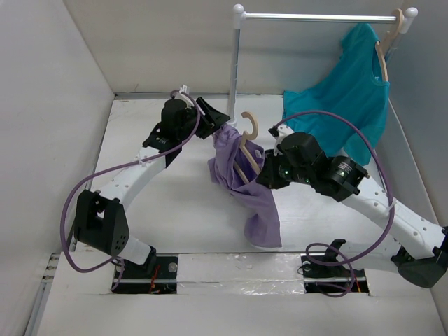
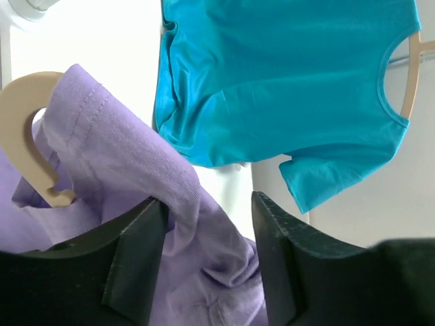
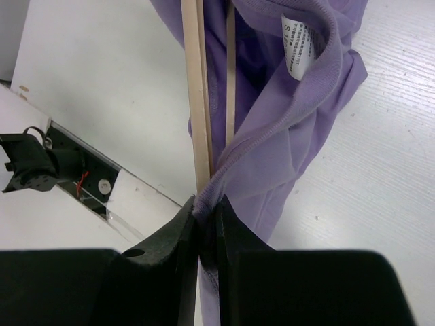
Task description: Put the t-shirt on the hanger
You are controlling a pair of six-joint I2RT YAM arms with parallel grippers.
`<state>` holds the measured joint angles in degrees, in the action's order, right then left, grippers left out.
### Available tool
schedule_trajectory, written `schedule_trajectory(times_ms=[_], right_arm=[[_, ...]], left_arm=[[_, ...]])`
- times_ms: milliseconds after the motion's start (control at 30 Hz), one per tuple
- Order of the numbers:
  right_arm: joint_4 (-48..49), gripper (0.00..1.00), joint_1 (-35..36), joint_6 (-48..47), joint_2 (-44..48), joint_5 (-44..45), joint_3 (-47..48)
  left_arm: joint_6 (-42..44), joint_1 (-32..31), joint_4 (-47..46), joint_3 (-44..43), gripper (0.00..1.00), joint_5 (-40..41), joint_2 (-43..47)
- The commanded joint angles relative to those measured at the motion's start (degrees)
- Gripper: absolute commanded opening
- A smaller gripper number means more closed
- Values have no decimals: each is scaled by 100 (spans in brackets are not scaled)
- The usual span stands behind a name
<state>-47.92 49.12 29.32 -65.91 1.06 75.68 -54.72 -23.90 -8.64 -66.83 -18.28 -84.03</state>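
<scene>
My left gripper will grip the t-shirt's top fold [image 2: 187, 198] and pull it tight away from the hook, because the lavender t-shirt is bunched up beside the hanger's hook.
The lavender t-shirt [image 1: 260, 204] hangs bunched at the table's middle, partly draped over the pale wooden hanger [image 1: 250, 127], whose hook sticks up above it. My left gripper [image 1: 215, 120] is at the shirt's top left. In the left wrist view it [image 2: 209, 201] is open, with a fold of the t-shirt [image 2: 122, 156] lying between the jaws and the hanger's hook [image 2: 20, 129] to the left. My right gripper [image 1: 264, 175] is at the shirt's right side. In the right wrist view it [image 3: 206, 207] is shut on the ribbed collar of the t-shirt [image 3: 306, 136], right beside the hanger's arm [image 3: 196, 102].
A teal t-shirt [image 1: 353, 87] hangs on another hanger from a white rail at the back right, and it fills the top of the left wrist view [image 2: 285, 81]. The rail's post [image 1: 234, 63] stands just behind the hanger. White walls close in the left, back and right sides.
</scene>
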Motion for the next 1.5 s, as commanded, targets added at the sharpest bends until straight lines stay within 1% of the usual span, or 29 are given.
schedule_trajectory(times_ms=[0,67,100,167,300,367,433,500,533,567,633,667,767,833,867,933,1033,1200,1267,1333,1467], right_arm=[[336,0,-34,-93,227,-45,17],[354,0,-34,-102,280,-53,43],[371,0,-34,-111,289,-62,61],[371,0,-34,-120,289,-44,140],[319,0,-148,-163,307,78,184],[345,0,-227,-207,333,35,167],[371,0,-298,-225,333,-44,158],[363,0,-298,-234,333,-62,131],[362,0,-350,-243,342,-45,131],[362,0,-351,-243,351,-44,123],[345,0,-403,-269,377,-62,122],[327,0,-404,-260,403,-62,114],[301,0,-404,-295,430,-62,114],[362,0,-456,-304,447,-62,114],[389,0,-456,-304,447,-236,122],[398,0,-456,-295,439,-282,131],[398,0,-456,-295,430,-317,88],[442,0,-456,-287,404,-422,79],[468,0,-456,-313,395,-484,70],[477,0,-456,-304,403,-537,35],[468,0,-456,-295,430,-484,-9]], left_arm=[[409,-1,64,-410,49,-70,124],[444,-1,91,-410,55,-44,124],[462,-1,108,-445,57,-44,115],[497,-1,205,-480,56,-18,97],[725,-1,416,-629,43,114,89],[813,-1,591,-717,31,97,18],[927,-1,714,-814,28,62,-52],[954,-1,768,-849,28,44,-78],[989,-1,794,-849,30,70,-70],[998,-1,812,-858,37,114,-52],[1042,-1,847,-876,45,193,-26],[1086,-1,856,-911,51,263,-26],[1156,-1,856,-955,56,343,-61],[1165,-1,847,-999,56,352,-113],[1165,-1,847,-999,51,360,-131],[1148,-1,847,-1008,45,360,-166],[1095,-1,725,-999,41,352,-201],[1051,-1,504,-1051,40,273,-289],[1121,-1,241,-1034,43,72,-342],[1130,-1,83,-1017,43,9,-360],[1148,-1,-119,-938,36,62,-316]])
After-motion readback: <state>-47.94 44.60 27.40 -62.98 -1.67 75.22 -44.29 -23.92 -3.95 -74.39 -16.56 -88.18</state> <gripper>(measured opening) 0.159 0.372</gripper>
